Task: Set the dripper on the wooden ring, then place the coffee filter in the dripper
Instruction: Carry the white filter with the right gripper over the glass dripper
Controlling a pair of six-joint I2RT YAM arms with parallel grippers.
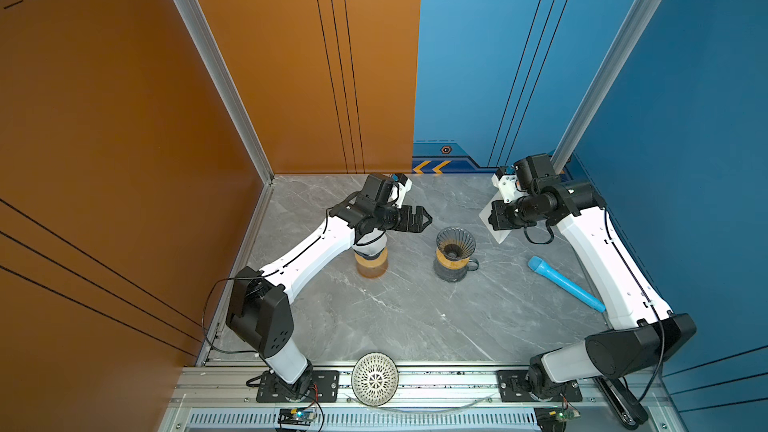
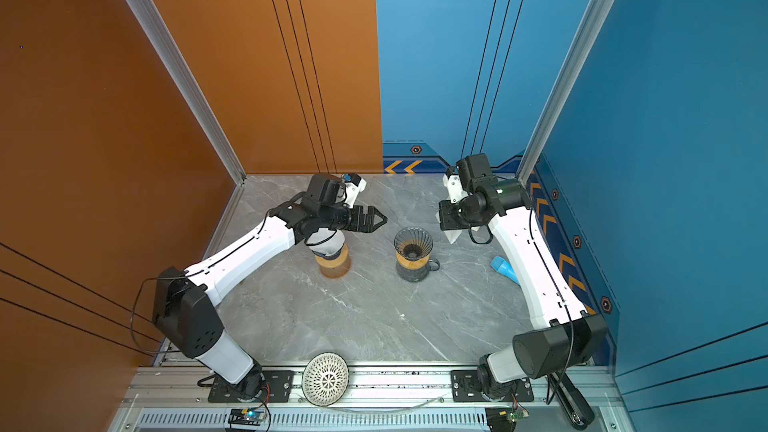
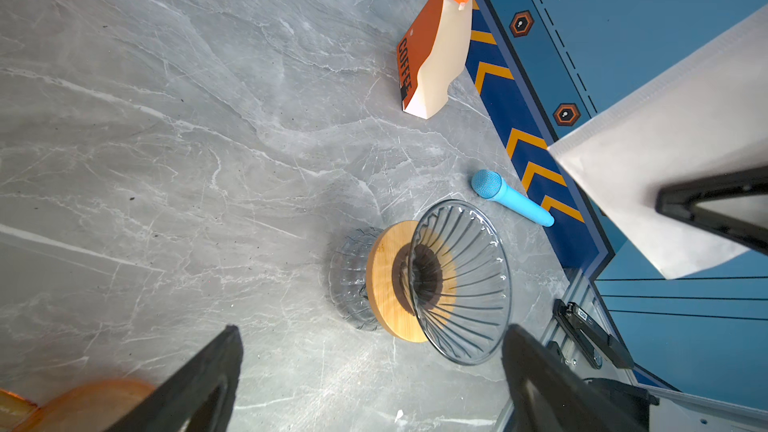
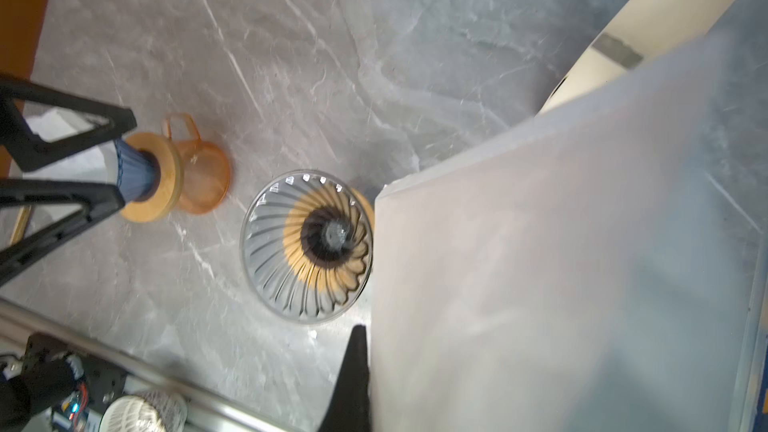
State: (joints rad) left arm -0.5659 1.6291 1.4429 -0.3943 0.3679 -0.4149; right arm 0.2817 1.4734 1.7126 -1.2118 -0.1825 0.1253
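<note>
The robot's right gripper should release the white paper coffee filter inside the empty glass dripper [image 1: 456, 245] [image 4: 310, 246] above the dark glass server.
The glass dripper [image 1: 455, 241] [image 2: 412, 241] sits on a wooden collar over a dark glass server in the middle of the table, with nothing in its cone [image 4: 307, 245]. My right gripper [image 1: 496, 224] hangs just right of it and a little higher, shut on the white paper coffee filter [image 1: 500, 236] [image 2: 452, 235]. In the right wrist view the filter [image 4: 561, 263] fills the frame beside one black finger [image 4: 357, 367]. The left gripper [image 1: 428, 218] [image 3: 372, 332] hovers open and holds nothing, left of the dripper [image 3: 461, 280] and above it.
A second dripper on an amber server [image 1: 371, 261] stands under the left arm. A blue microphone [image 1: 565, 282] lies at the right. An orange coffee bag [image 3: 436, 51] stands near the back right wall. A white lattice bowl [image 1: 375, 378] rests on the front rail.
</note>
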